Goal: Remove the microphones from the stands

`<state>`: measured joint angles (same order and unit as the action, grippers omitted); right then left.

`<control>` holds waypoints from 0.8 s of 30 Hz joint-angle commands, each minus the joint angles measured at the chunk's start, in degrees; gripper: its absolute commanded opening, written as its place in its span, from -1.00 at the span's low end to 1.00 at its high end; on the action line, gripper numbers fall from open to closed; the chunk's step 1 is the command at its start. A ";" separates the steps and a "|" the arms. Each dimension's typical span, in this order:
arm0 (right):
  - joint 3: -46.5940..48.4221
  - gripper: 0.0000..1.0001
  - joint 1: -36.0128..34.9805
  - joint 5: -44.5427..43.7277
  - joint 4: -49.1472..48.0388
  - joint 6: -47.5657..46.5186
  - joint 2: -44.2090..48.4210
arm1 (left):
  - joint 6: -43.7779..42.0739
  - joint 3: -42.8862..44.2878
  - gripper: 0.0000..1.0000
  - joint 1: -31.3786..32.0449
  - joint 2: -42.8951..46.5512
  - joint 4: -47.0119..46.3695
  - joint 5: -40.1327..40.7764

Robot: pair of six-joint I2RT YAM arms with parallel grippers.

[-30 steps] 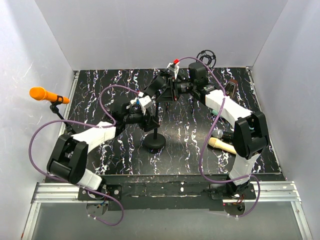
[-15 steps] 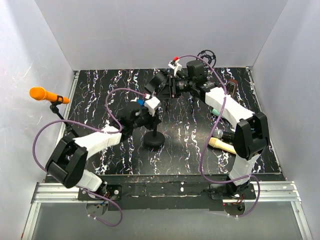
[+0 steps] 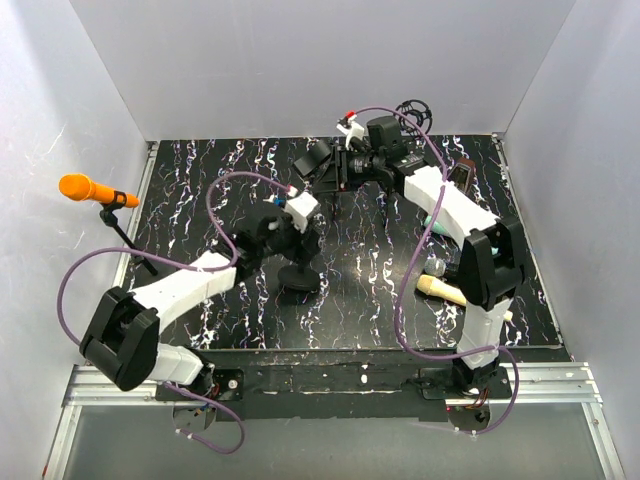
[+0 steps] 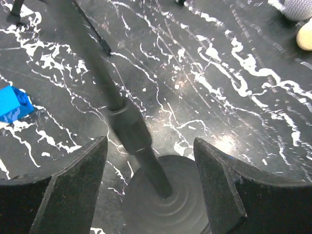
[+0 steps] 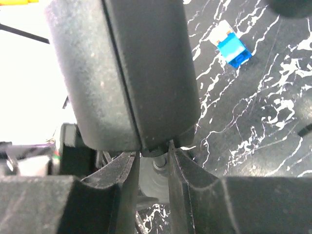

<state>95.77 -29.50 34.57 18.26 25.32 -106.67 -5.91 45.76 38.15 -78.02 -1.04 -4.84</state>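
The pole slants across the left gripper's open fingers, so the robot should back off, line up with the pole and grip its collar (image 4: 128,127) before pulling the microphone.
A black microphone (image 3: 318,156) sits tilted at the top of a black stand whose round base (image 3: 298,278) rests mid-table. My right gripper (image 3: 336,170) is shut on the microphone; in the right wrist view its fingers (image 5: 126,175) pinch the lower end of the dark microphone body (image 5: 131,73). My left gripper (image 3: 300,238) is low by the stand. In the left wrist view it (image 4: 150,146) is open, with the stand pole (image 4: 124,122) between its fingers and not touching them, just above the base (image 4: 163,195).
An orange microphone (image 3: 82,187) on a second stand is at the far left wall. A beige microphone (image 3: 442,290) and a grey mesh one (image 3: 434,265) lie at right. A blue block (image 4: 12,103) lies near the stand. A black wheel-shaped part (image 3: 412,112) is at the back.
My left arm reached further in, bringing its open fingers around the stand pole. The stand base shifted slightly left. My right gripper moved the microphone a little up and back.
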 commanded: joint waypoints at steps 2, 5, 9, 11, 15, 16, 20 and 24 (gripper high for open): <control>-1.81 -0.97 2.34 19.46 -15.43 1.73 -2.57 | 3.54 6.10 0.42 -11.59 -0.20 7.28 -33.27; -3.74 -0.97 1.90 22.12 -20.89 5.44 -3.72 | 2.75 4.44 0.34 -14.68 -2.31 3.87 -40.06; -3.66 -0.97 0.85 22.74 -22.04 4.83 -3.98 | 4.15 3.20 0.17 -15.21 -5.64 -2.90 -42.17; -3.31 -0.97 0.41 22.21 -20.82 3.86 -3.63 | 5.47 3.37 0.03 -15.12 -8.01 -5.98 -44.98; -2.43 -0.97 -0.12 18.62 -13.80 -0.17 -2.93 | 7.15 3.72 -0.48 -15.12 -9.70 -9.94 -44.57; -1.99 -0.97 -0.21 16.61 -10.56 -1.32 -2.49 | 6.88 3.90 -0.72 -15.12 -9.35 -10.30 -42.73; 1.44 -0.97 -0.30 -0.34 3.51 0.59 -1.52 | 3.02 3.64 -1.00 -11.63 -2.51 -7.93 -12.87; 4.59 -0.97 -1.61 -13.96 10.72 4.03 -0.38 | -7.17 -1.20 -1.00 3.14 -0.37 -15.30 28.46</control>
<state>96.47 -29.63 39.42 14.41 26.85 -109.19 0.05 47.20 31.05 -82.96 -6.07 -16.97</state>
